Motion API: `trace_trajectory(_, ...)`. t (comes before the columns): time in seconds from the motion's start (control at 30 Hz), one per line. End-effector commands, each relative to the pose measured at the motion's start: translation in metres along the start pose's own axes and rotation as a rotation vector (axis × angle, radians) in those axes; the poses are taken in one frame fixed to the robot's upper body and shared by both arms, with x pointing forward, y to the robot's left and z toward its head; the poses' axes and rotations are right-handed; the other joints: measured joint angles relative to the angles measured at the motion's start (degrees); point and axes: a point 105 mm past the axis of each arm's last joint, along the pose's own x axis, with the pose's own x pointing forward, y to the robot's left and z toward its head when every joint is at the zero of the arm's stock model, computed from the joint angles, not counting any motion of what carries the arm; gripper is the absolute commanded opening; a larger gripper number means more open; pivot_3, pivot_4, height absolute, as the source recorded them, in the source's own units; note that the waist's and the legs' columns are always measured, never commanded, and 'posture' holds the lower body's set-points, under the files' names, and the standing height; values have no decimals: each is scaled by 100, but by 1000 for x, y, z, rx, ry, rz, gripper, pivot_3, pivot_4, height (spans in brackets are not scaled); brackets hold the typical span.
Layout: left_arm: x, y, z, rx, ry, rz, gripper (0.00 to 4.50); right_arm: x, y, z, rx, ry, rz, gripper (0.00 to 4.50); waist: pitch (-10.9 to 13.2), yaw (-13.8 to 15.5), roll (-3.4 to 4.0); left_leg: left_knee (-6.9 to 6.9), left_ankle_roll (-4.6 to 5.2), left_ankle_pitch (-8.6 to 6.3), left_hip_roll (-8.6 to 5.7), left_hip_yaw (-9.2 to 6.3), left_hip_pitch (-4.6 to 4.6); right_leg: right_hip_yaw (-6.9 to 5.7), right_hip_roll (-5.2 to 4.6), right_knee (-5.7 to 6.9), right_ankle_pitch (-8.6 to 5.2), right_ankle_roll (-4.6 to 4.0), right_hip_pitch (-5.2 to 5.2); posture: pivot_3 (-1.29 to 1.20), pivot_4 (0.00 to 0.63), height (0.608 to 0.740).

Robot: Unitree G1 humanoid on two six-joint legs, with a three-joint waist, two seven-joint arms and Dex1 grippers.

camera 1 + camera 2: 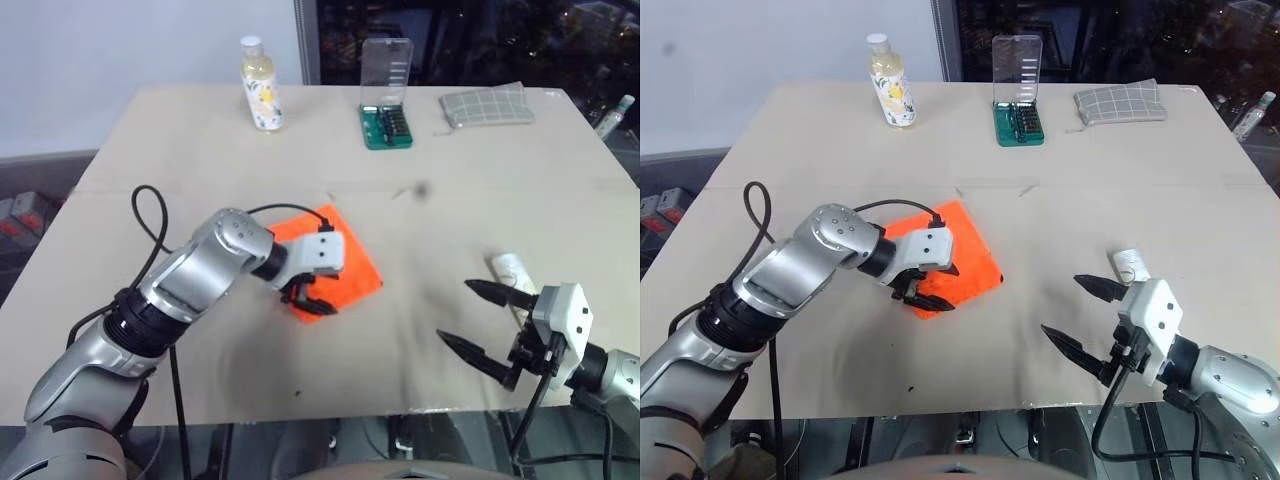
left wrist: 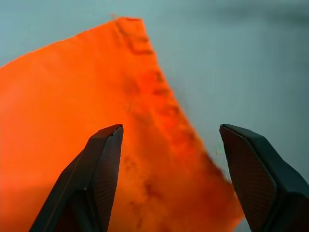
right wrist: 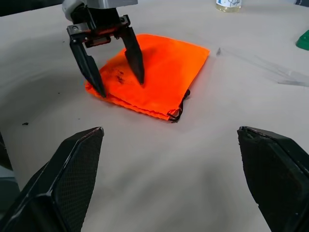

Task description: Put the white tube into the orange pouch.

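The orange pouch's opening lies flat by my left gripper at its near corner; next I pinch the opening's middle [image 1: 966, 297] and lift it open first.
The orange pouch [image 1: 340, 262] lies flat at the middle of the table, with a black drawstring [image 3: 179, 111] at one corner. My left gripper [image 1: 312, 300] points down over the pouch's near corner, open. One finger stands over the fabric and the other just past its edge [image 2: 170, 128]; I cannot tell whether they touch it. The white tube [image 1: 510, 268] lies on the table to the right, partly hidden behind my right gripper [image 1: 455, 311]. That gripper hovers near the front right edge, open wide and empty, pointing toward the pouch.
At the back of the table [image 1: 440, 220] stand a clear bottle of yellowish liquid [image 1: 260, 85], a green bit set with a raised clear lid [image 1: 386, 100] and a grey checked pouch [image 1: 485, 105]. A black cable [image 1: 150, 215] loops off my left arm.
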Motion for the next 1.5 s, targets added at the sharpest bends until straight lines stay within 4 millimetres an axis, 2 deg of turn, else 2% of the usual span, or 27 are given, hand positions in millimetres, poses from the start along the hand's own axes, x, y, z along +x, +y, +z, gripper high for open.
trace_trajectory(0.03, -9, 0, 3, 80, 41, 45, 3277, 2, 4, 7, -31, -26, 21, 4500, 0, 0, 0, 0, 0, 0, 0, 0, 0, 0, 0, 0, 0, 0, 0, 0, 150, 740)
trace_trajectory(0.3, -1, 7, -11, 133, 115, 135, 3277, 3, 3, 5, -28, -24, 16, 4500, 0, 5, 0, 0, 1, 0, -1, 2, 1, 2, 0, 0, -2, -3, 1, 0, 150, 740)
trace_trajectory(0.47, -7, 23, -9, 125, 111, 226, 3277, 2, 3, 3, -28, -18, 5, 4500, 0, 9, 0, 0, 0, 0, 0, 0, 0, 0, 0, 0, -1, -3, 1, 0, 150, 740)
trace_trajectory(0.57, -8, 25, -10, 119, 104, 228, 3277, 2, 2, 2, -31, -19, -1, 4500, 0, 3, 0, 1, 1, 0, 0, 1, 1, 1, 0, 0, -1, -2, 0, 0, 150, 740)
trace_trajectory(0.67, -6, 22, -13, 106, 87, 202, 2426, 2, 1, 2, -33, -19, -4, 4500, 0, 3, 0, 0, 1, 0, 0, 1, 1, 1, 0, 0, -1, -2, 0, 0, 150, 740)
trace_trajectory(0.8, 1, 19, -18, 25, 43, 158, 436, 2, 0, 0, -32, -16, -9, 4500, 0, 2, 0, 0, 0, 0, 0, 1, 1, 1, 0, 0, 0, -1, 0, 0, 150, 740)
trace_trajectory(0.83, 1, 19, -20, -5, 26, 148, 122, 2, 0, 0, -30, -14, -12, 4500, 0, 2, 0, 0, 0, 0, 0, 1, 1, 1, 0, 0, 0, -1, 0, 0, 150, 740)
trace_trajectory(0.97, 2, 18, -4, -134, -113, 94, 122, 0, -6, -5, -23, 19, -70, 4500, -1, 10, -1, 2, 0, 0, 0, -1, -1, -1, -2, 1, 0, -1, 1, 0, 150, 740)
trace_trajectory(1.1, -15, 27, 16, -244, -243, 75, 122, -6, -26, -10, -34, 56, -219, 4500, -1, -1, -2, 3, -1, 1, 0, -1, 0, 0, -2, 2, 1, 1, 0, 0, 150, 740)
trace_trajectory(1.3, -36, 37, 30, -346, -369, 68, 122, -26, -45, -26, -76, 222, -430, 4500, -2, -6, 1, 3, -22, 13, 0, -2, 0, -1, 0, 4, 2, 4, 0, 0, 150, 740)
trace_trajectory(1.37, -42, 42, 34, -378, -410, 75, 122, -34, -47, -33, 1, 271, -447, 4500, -2, 3, 0, 3, -23, 14, -1, 1, -2, 2, -1, 3, 3, 5, -1, 0, 150, 740)
trace_trajectory(1.5, -44, 44, 41, -414, -454, 70, 122, -50, -60, -51, 41, 370, -540, 4500, -2, 0, -1, 3, -23, 14, -2, 1, 0, 3, -2, 4, 4, 6, 0, 0, 150, 740)
